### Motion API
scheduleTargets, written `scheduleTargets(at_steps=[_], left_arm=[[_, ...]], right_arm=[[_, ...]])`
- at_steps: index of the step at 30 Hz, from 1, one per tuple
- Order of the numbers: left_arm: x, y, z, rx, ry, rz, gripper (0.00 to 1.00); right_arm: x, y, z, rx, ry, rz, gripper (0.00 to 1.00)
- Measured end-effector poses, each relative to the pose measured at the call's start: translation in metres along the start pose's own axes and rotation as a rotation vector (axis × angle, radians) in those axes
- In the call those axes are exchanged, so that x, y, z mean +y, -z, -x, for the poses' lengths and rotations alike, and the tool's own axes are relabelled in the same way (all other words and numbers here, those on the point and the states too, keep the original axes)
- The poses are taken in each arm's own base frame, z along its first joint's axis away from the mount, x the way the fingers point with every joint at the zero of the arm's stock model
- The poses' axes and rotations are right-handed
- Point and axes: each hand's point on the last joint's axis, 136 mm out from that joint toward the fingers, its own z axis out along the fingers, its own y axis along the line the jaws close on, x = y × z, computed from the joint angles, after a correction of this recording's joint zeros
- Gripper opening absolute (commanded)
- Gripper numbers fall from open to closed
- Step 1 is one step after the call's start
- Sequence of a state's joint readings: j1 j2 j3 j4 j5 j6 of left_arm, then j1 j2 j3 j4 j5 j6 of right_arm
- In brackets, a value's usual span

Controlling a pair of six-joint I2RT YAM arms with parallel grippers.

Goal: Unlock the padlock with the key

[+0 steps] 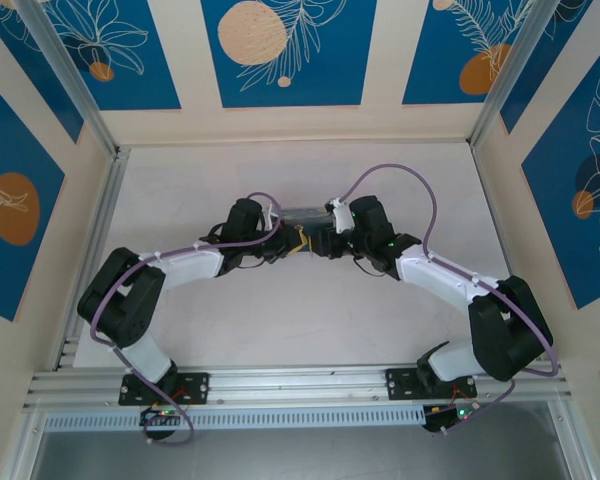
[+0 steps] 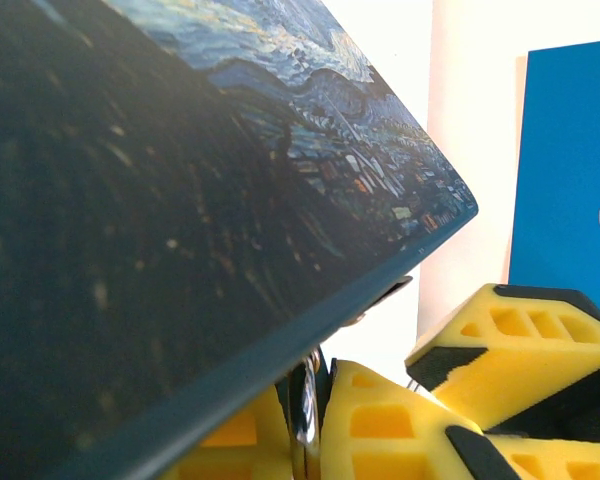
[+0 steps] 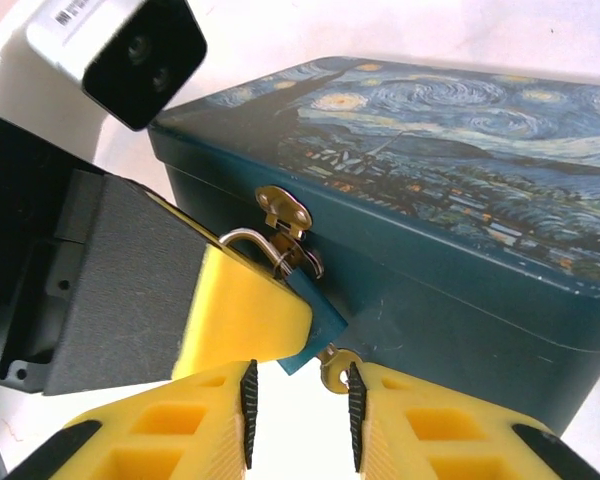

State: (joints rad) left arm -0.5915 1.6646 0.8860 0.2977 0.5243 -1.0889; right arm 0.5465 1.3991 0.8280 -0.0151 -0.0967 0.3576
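The padlock is held slanted in my left gripper with a finger close by the key's head, so next my right gripper backs away and takes the padlock's body [image 3: 325, 314].
The teal-blue padlock [image 3: 320, 318] hangs by its silvery shackle from the brass hasp [image 3: 285, 212] on the front of the starry-night box [image 3: 460, 200]. My left gripper [image 2: 315, 420] is shut on the padlock [image 2: 311, 395], and one of its yellow fingers [image 3: 242, 315] covers most of the body. The small key [image 3: 333, 368] sticks out of the padlock's underside. My right gripper [image 3: 298, 415] stands open just below it, the key's head beside its right pad and apart from the left pad. Both grippers meet at the table's middle [image 1: 315, 245].
The box [image 1: 302, 216] sits mid-table behind the two grippers, and its lid [image 2: 180, 200] looms close over the left wrist camera. The white table [image 1: 310, 330] is ringed by aluminium rails and blue patterned wall panels. Purple cables loop over both arms.
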Motion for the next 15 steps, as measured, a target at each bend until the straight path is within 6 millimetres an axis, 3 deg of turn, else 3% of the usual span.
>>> scheduleTargets(at_steps=[10,15], left_arm=[[0.0,0.0,0.0,0.0,0.0,0.0,0.0],[0.001,0.0,-0.001,0.003,0.003,0.005,0.0]], right_arm=[[-0.004,-0.02,-0.025,0.061,0.154,-0.139,0.33],[-0.012,-0.027,-0.028,0.067,0.234,-0.224,0.32]])
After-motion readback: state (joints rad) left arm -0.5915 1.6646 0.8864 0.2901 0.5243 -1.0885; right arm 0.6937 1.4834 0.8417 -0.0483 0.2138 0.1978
